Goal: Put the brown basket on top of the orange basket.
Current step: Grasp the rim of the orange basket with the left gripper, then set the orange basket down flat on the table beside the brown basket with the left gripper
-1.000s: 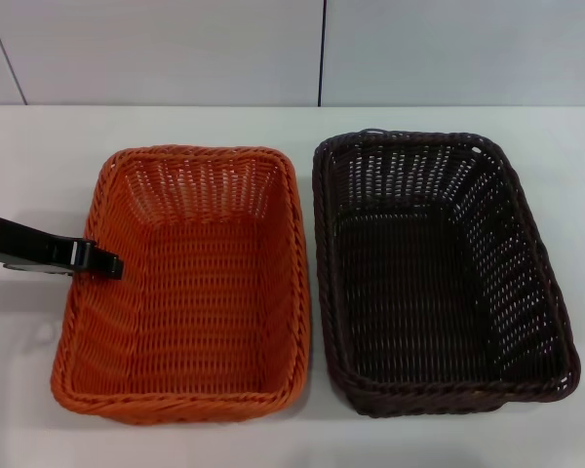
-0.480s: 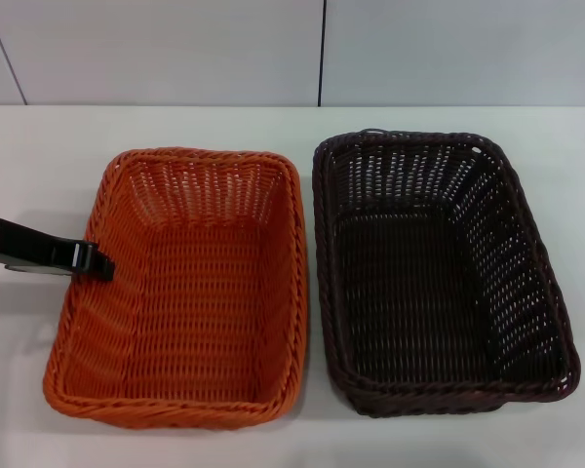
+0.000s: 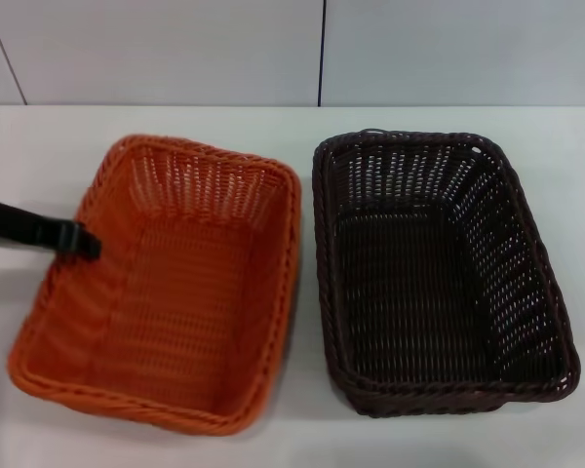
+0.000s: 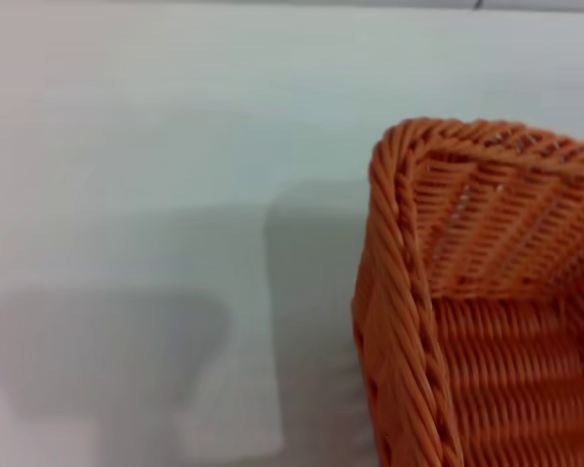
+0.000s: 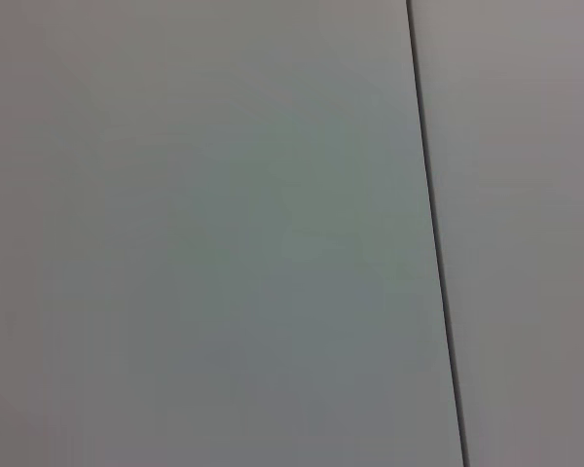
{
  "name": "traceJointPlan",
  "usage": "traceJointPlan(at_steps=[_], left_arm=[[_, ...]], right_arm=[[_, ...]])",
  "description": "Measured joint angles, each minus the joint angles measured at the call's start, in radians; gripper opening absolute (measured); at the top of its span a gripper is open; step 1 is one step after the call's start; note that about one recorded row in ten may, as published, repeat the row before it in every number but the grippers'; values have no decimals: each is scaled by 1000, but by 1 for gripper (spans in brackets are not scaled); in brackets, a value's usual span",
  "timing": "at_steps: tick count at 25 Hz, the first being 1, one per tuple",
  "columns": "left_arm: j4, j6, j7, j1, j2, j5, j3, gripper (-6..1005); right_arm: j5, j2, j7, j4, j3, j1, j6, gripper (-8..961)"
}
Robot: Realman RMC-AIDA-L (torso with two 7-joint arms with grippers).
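My left gripper will set the orange basket down and let it go on the white table [image 3: 282, 314] by the gap next to the brown basket.
The orange basket [image 3: 175, 302] is at the left of the white table [image 3: 39, 146], lifted and tilted, turned a little askew. My left gripper [image 3: 83, 241] reaches in from the left edge and is shut on the basket's left rim. The left wrist view shows one corner of the orange basket [image 4: 487, 292] over the table. The brown basket [image 3: 429, 283] sits flat on the table just to the right, empty, its left rim close beside the orange one. My right gripper is out of view.
A pale wall with a dark vertical seam [image 3: 322, 54] stands behind the table. The right wrist view shows only a pale panel and a seam [image 5: 433, 243]. Bare table [image 4: 127, 195] lies left of the orange basket.
The orange basket has risen, tilted and swung toward the front left with my left gripper, which has pulled back to the left. The brown basket has not moved.
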Motion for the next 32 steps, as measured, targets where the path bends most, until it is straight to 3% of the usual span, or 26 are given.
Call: traceJointPlan(at_steps=[5, 6, 8, 13, 19, 22, 29, 30, 32], left_arm=[[62, 41, 42, -23, 41, 0, -26, 186], [62, 41, 42, -23, 41, 0, -26, 184], [69, 80, 104, -62, 74, -5, -61, 182], [10, 186, 295, -152, 85, -44, -175, 174], [-80, 214, 403, -222, 66, -48, -190, 170], [-169, 203, 473, -288, 33, -45, -185, 169], [-177, 201, 479, -296, 30, -44, -184, 169], [-255, 166, 536, -364, 2, -38, -144, 169], [-279, 146, 546, -382, -2, -41, -103, 168]], right_arm=[[0, 2, 0, 3, -1, -1, 0, 577], [0, 2, 0, 4, -1, -1, 0, 577], [0, 3, 0, 4, -3, -1, 0, 577], [0, 3, 0, 7, -8, 0, 0, 577], [0, 4, 0, 12, -10, 3, 0, 577], [0, 5, 0, 15, -9, 9, -1, 575], [0, 6, 0, 18, -9, 16, -1, 576], [0, 6, 0, 19, -9, 17, -1, 576], [0, 6, 0, 21, -9, 18, 0, 576]])
